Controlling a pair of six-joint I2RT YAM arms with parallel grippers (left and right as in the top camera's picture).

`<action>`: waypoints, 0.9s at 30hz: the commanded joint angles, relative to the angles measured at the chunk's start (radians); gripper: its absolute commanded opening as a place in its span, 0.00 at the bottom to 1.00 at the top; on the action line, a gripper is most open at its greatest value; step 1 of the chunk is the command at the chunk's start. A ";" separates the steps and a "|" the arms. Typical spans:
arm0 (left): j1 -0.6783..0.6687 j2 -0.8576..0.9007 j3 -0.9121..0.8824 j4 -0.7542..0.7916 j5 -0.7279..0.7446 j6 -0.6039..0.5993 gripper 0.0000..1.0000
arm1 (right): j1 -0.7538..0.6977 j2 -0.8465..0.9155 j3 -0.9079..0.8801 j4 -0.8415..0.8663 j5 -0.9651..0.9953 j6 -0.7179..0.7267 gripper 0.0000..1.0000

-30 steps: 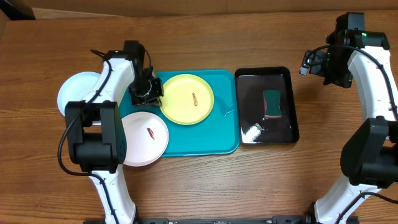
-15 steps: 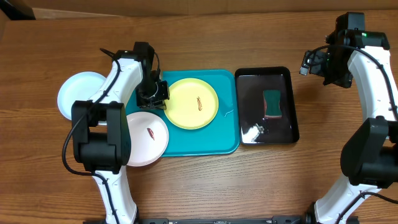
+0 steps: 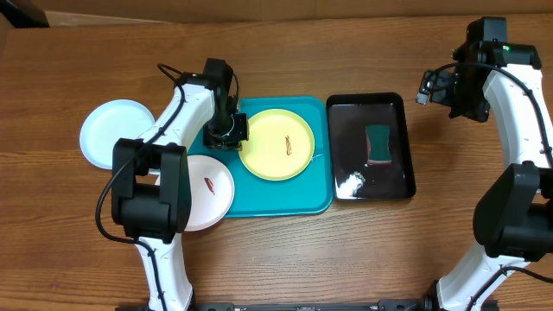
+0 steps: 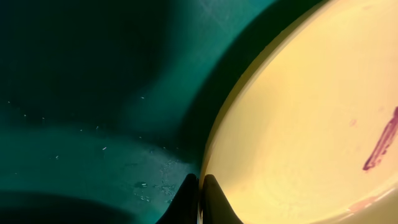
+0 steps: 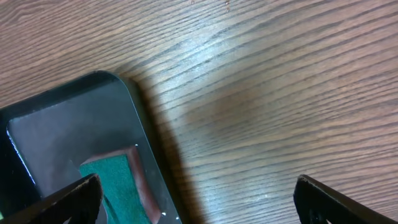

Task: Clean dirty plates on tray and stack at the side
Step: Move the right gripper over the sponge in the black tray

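Observation:
The plate's smear needs wiping. So next my right gripper goes to the green sponge's middle point(image 3: 378, 144) point(image 5: 126, 198) in the black tray and closes there.
The yellow-green plate point(image 3: 276, 144) with a reddish-brown smear lies on the turquoise tray point(image 3: 302, 197). My left gripper point(image 3: 232, 136) is shut on the plate's left rim; the left wrist view shows the fingers point(image 4: 200, 198) pinched on the rim of the plate point(image 4: 298, 118) over the tray point(image 4: 93, 93). The white plate point(image 3: 206, 192) with a smear overlaps the tray's left edge. The pale mint plate point(image 3: 117, 130) lies on the table at the left. My right gripper point(image 3: 436, 86) is open and empty above the table, right of the black tray point(image 3: 341, 164); its fingers point(image 5: 199, 202) are spread wide.
The glossy black tray point(image 5: 56, 130) holds a green sponge point(image 3: 378, 143), also seen in the right wrist view point(image 5: 118, 183). Bare wooden table surrounds both trays.
My left gripper has dragged the yellow-green plate to the right across the turquoise tray. The right arm has not moved.

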 commanded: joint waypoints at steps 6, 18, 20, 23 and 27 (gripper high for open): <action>-0.010 0.010 -0.032 0.015 -0.115 -0.031 0.04 | 0.003 -0.014 0.002 -0.047 -0.195 0.000 1.00; -0.006 0.010 -0.035 0.029 -0.114 -0.048 0.04 | 0.148 -0.014 0.002 -0.240 -0.158 -0.055 0.74; -0.006 0.010 -0.035 0.029 -0.114 -0.048 0.04 | 0.188 -0.014 -0.001 -0.258 -0.125 -0.051 0.74; -0.006 0.010 -0.035 0.029 -0.114 -0.048 0.04 | 0.251 -0.014 -0.020 -0.254 -0.079 -0.043 0.74; -0.006 0.010 -0.035 0.029 -0.114 -0.048 0.04 | 0.312 -0.014 -0.076 -0.180 0.055 0.048 0.75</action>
